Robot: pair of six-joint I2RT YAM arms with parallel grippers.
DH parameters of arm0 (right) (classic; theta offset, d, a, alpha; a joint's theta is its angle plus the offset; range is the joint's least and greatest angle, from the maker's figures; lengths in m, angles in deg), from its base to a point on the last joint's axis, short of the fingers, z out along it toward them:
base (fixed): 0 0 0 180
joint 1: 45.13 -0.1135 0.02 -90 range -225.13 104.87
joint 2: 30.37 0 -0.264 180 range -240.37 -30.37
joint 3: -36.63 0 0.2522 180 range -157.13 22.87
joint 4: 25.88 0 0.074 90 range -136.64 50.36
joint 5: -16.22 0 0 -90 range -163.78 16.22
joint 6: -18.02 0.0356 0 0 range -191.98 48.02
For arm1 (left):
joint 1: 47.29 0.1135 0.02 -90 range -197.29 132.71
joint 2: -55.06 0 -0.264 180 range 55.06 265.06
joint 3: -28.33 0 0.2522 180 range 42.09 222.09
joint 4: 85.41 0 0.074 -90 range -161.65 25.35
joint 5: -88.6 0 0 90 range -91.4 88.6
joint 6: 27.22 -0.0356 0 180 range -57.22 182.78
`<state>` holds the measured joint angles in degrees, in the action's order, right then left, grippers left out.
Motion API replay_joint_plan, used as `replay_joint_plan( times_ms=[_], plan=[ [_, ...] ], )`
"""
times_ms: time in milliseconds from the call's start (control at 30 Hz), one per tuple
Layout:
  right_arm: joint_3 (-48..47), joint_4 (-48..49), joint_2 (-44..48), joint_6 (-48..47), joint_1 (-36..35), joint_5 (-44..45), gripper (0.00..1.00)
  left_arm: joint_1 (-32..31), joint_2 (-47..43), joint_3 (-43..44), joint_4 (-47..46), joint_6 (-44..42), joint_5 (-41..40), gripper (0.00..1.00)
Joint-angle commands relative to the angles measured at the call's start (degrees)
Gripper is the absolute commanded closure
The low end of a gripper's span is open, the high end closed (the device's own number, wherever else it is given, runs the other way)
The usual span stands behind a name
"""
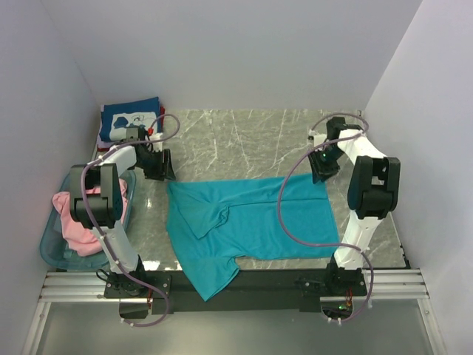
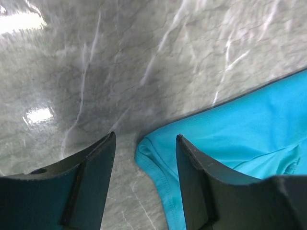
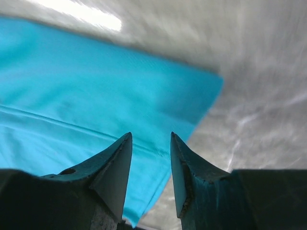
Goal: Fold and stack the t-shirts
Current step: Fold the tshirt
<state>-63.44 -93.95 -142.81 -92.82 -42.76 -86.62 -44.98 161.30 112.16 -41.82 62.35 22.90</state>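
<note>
The teal t-shirt hangs partly over the table's near edge, so my left gripper and my right gripper will take the t-shirt's far corners (image 1: 174,187) and drag it inward before folding.
A teal t-shirt (image 1: 251,222) lies spread on the marble table, one part hanging over the near edge. My left gripper (image 1: 160,171) is open just above its far-left corner, which shows between the jaws in the left wrist view (image 2: 158,158). My right gripper (image 1: 323,174) is open over the far-right corner (image 3: 182,96). A pink shirt (image 1: 77,222) lies in the basket. A folded navy shirt with white print (image 1: 129,118) rests on a red one at the far left.
A translucent blue basket (image 1: 55,248) stands at the left edge. The grey marble table (image 1: 244,140) stretches behind the shirt. White walls close in on three sides.
</note>
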Motion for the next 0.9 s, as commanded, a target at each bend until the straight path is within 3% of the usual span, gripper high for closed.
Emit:
replay_joint_plan(
  times_ms=[0,400,567,733,867],
  plan=[
    [3.41,-2.21,3.11,2.03,1.84,2.11,0.55,-0.37,0.11,-0.89,-0.64,-0.80,-1.71,0.41],
    [6.85,-0.19,1.53,3.79,2.99,4.23,0.53,-1.07,2.22,-1.33,-1.08,-0.45,-2.06,0.40],
    [7.38,-0.36,1.52,4.14,3.69,4.22,0.59,-1.16,3.19,-1.24,-1.43,-0.01,-1.71,0.43],
    [8.69,0.60,1.70,4.32,5.27,5.72,0.58,-1.25,3.45,-1.33,-1.44,-0.28,-1.27,0.42],
    [8.69,0.43,1.61,4.49,5.63,4.14,0.59,-1.43,3.89,-1.59,-1.26,-0.28,-0.83,0.47]
  ],
)
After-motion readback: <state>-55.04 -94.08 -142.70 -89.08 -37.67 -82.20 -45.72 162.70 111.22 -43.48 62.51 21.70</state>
